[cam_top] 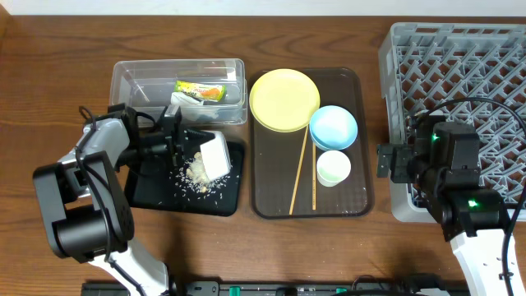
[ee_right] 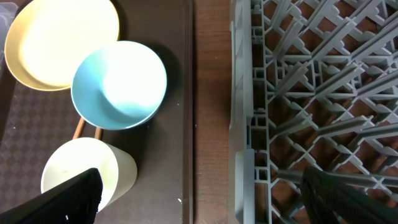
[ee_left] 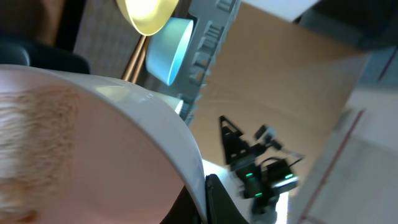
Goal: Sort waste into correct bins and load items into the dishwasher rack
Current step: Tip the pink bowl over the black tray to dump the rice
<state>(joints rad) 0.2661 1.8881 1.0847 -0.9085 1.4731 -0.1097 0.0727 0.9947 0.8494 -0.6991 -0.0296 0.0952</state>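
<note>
Next, my left gripper lets go of the pinkish-white bowl on the brown tray (cam_top: 272,149) between the chopsticks and the black tray.
My left gripper (cam_top: 191,148) is shut on the rim of the pinkish-white bowl (cam_top: 216,155), tipped on its side over the black tray (cam_top: 148,191); the bowl fills the lower left of the left wrist view (ee_left: 74,143). Rice scraps (cam_top: 196,173) lie in the tray below it. The wrapper (cam_top: 200,91) lies in the clear tub (cam_top: 131,80). The yellow plate (cam_top: 283,99), light blue bowl (cam_top: 333,127), pale cup (cam_top: 333,168) and chopsticks (cam_top: 300,176) sit on the brown tray. My right gripper (ee_right: 199,199) is open above the gap between the brown tray and the grey rack (cam_top: 468,57).
The dark brown serving tray (cam_top: 267,201) lies between the bins and the rack. Bare wooden table shows in front and at the far left. The rack's left wall (ee_right: 242,124) stands just right of the brown tray's edge.
</note>
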